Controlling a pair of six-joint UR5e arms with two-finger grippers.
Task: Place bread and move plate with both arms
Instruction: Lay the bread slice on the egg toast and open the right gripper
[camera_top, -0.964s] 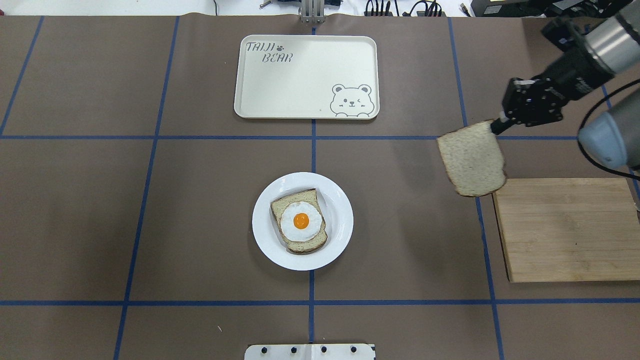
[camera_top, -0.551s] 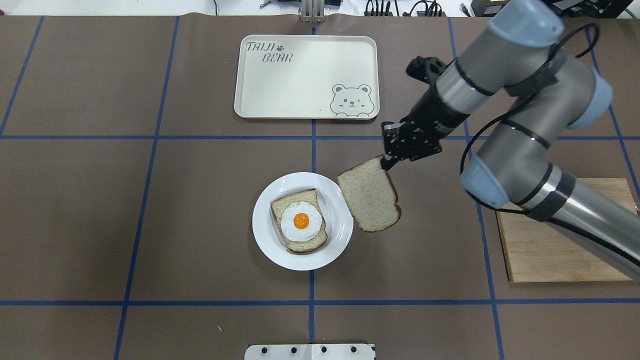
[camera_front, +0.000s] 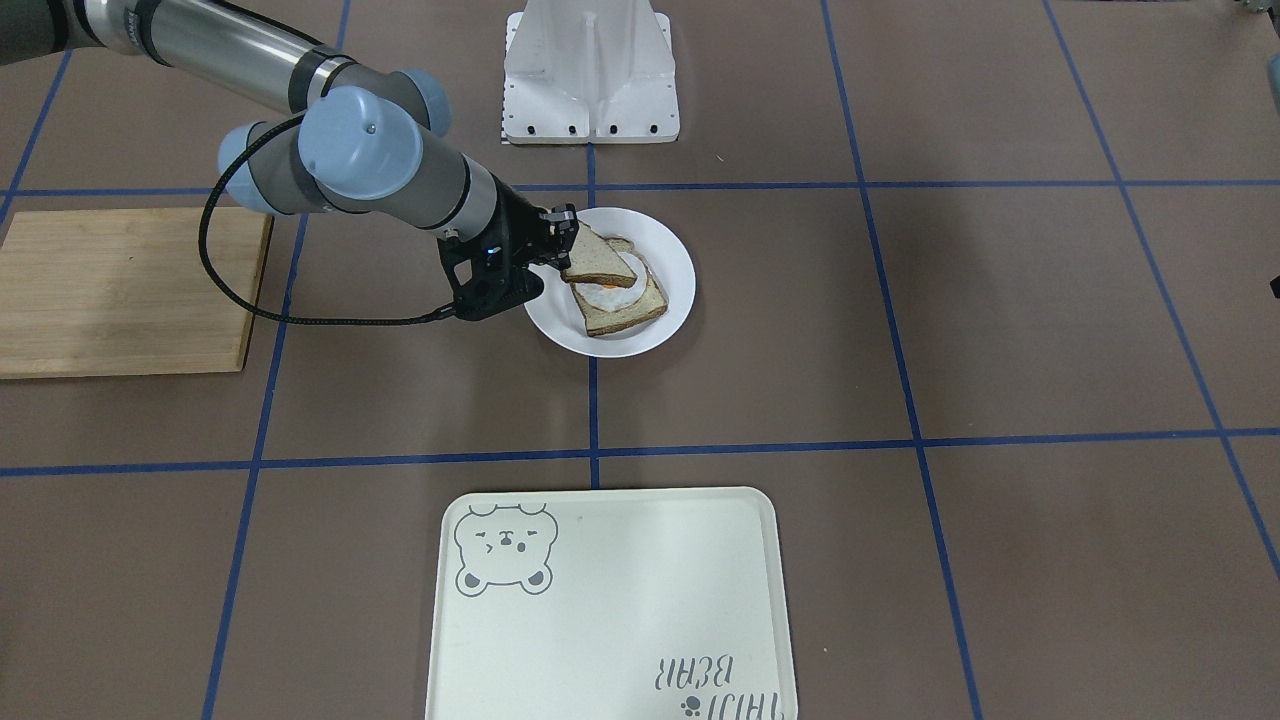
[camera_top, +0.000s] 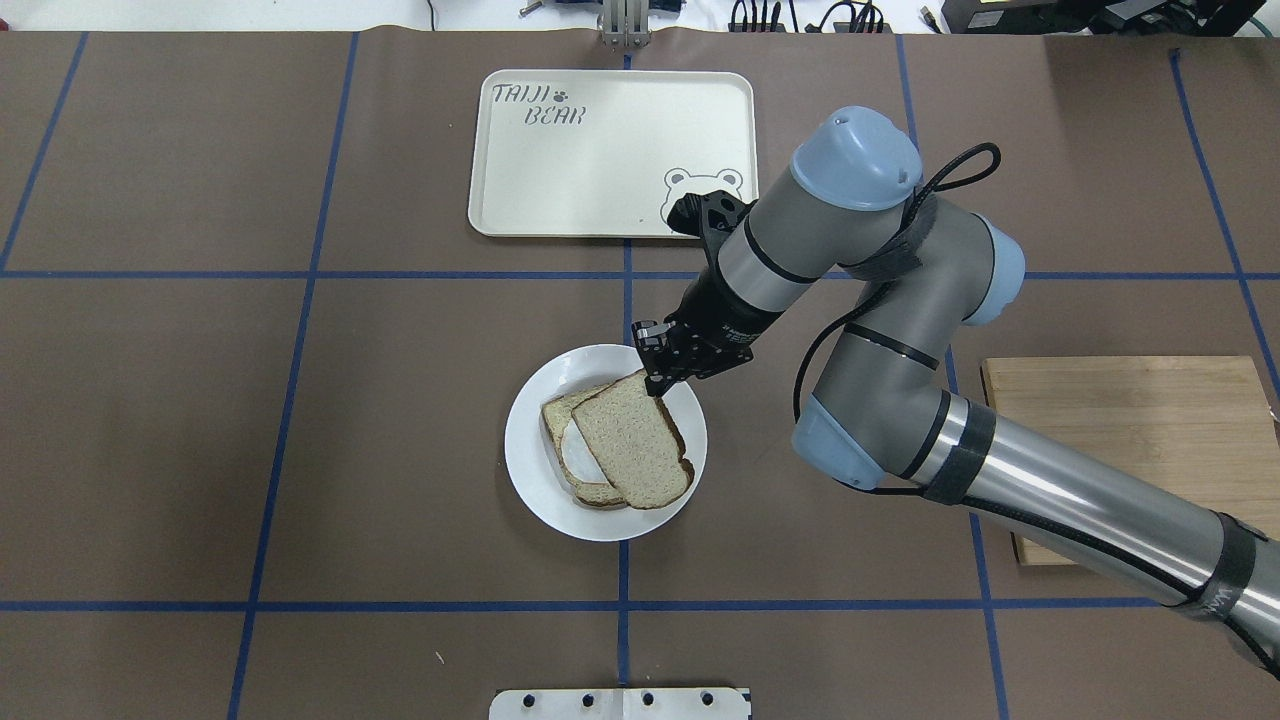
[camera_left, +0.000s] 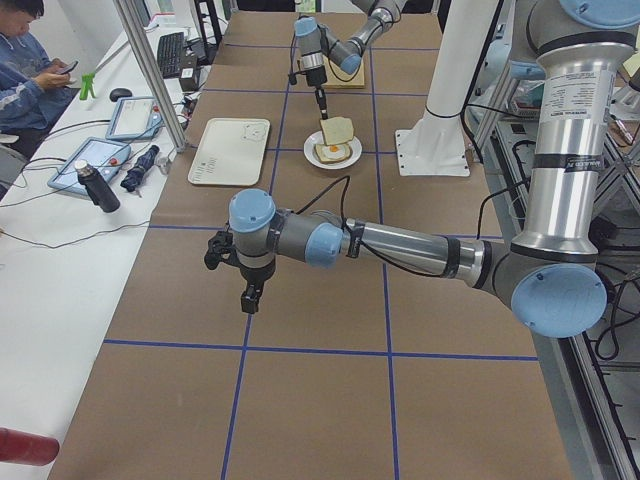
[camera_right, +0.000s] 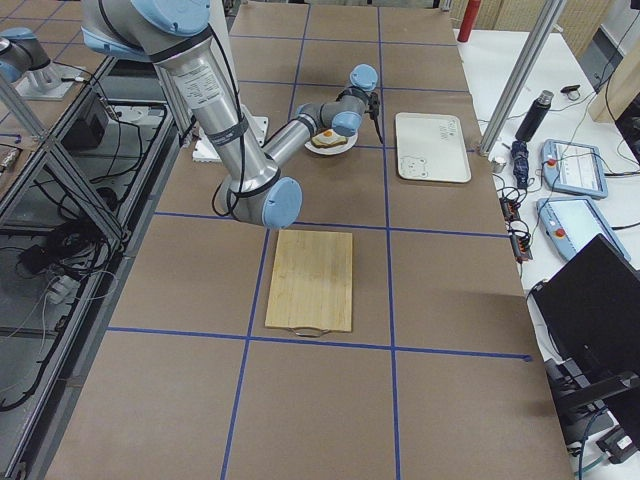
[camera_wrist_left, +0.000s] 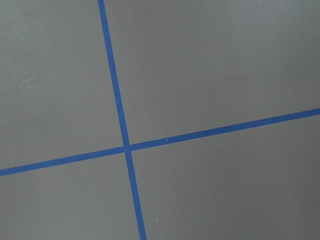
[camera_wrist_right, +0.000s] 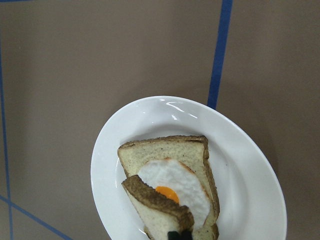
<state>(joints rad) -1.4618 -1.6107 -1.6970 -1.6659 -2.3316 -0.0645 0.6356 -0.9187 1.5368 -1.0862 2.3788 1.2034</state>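
Observation:
My right gripper will release the plain slice of bread, now tilted just over the egg slice, on top of the fried egg (camera_front: 620, 275) (camera_wrist_right: 174, 193) on the white plate.
My right gripper (camera_top: 655, 381) is shut on one edge of the plain bread slice (camera_top: 632, 441). It holds the slice tilted just over the egg-topped slice (camera_top: 561, 410) on the white plate (camera_top: 530, 482). In the front view the bread (camera_front: 596, 262) overlaps the egg slice (camera_front: 622, 306) on the plate (camera_front: 672, 292). The right wrist view shows the bread's crust (camera_wrist_right: 156, 201) above the egg (camera_wrist_right: 175, 182). My left gripper (camera_left: 250, 298) shows only in the left side view, high over bare table far from the plate. I cannot tell whether it is open or shut.
A cream bear tray (camera_top: 610, 150) lies beyond the plate. A wooden board (camera_top: 1130, 460) lies to the right, under my right arm. The white base stand (camera_front: 590, 70) is at the near edge. An operator (camera_left: 30, 60) sits past the table's side.
My right arm has carried the bread leftward from beside the wooden board to over the plate. The bread now covers most of the egg slice.

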